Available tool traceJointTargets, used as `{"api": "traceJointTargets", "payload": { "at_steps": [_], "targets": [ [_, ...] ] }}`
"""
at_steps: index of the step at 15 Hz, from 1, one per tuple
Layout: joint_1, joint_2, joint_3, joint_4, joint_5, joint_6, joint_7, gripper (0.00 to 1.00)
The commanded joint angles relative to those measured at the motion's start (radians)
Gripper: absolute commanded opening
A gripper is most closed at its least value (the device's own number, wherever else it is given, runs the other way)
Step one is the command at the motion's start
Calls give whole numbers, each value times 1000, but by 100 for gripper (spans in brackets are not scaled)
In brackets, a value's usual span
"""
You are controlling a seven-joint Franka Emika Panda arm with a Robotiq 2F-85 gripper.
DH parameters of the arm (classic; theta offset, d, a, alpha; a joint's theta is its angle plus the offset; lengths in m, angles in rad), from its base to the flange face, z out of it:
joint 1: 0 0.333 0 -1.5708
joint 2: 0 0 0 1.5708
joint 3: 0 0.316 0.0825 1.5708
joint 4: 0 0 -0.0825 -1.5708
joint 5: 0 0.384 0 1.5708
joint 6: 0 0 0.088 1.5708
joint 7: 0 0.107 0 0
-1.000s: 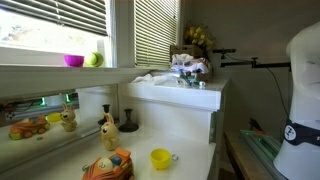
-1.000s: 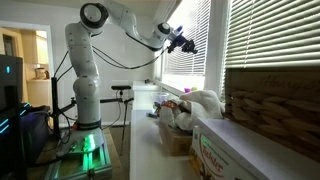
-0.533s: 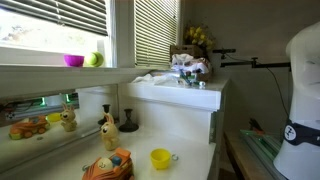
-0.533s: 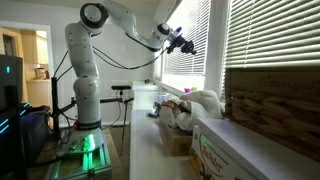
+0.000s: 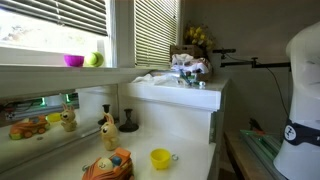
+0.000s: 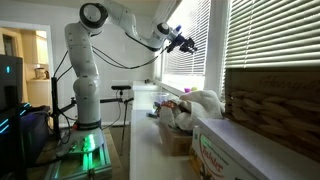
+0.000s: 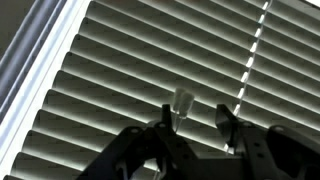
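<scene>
Next, I center my open gripper, as the blind wand's clear end stands close to one of its fingers, and close around the wand [image 7: 177,123] before I move down.
My gripper [image 6: 187,42] is raised high at the end of the white arm [image 6: 120,20], right up against the window blinds [image 6: 200,40]. In the wrist view the gripper [image 7: 197,118] is open and faces the horizontal slats [image 7: 150,60]. The clear plastic end of the blind wand [image 7: 181,101] stands between the jaws, close to the left finger [image 7: 166,122] and apart from the right finger [image 7: 226,120]. I cannot tell whether the wand touches the left finger. A bead cord [image 7: 254,50] hangs at the right of the slats.
Below the arm, a box [image 6: 180,135] holds a white cloth [image 6: 200,102], with a cardboard carton [image 6: 215,150] nearer the camera. The counter has a yellow cup [image 5: 160,158] and toys [image 5: 108,165]. A pink bowl [image 5: 74,61] sits on the windowsill.
The gripper shifted slightly along the blinds and back; it is opening at about the same spot by the wand.
</scene>
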Motion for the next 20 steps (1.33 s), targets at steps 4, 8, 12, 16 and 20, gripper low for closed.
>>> {"api": "traceJointTargets", "payload": {
  "at_steps": [4,8,12,16,20],
  "targets": [
    [-27,-20,5,-10,-57,60,47,96],
    [-43,-19,7,-6,-83,88,62,93],
    [-62,-16,12,0,-123,110,99,61],
    [-71,-14,12,1,-155,116,132,33],
    [-71,-14,11,0,-174,115,155,4]
  ]
}}
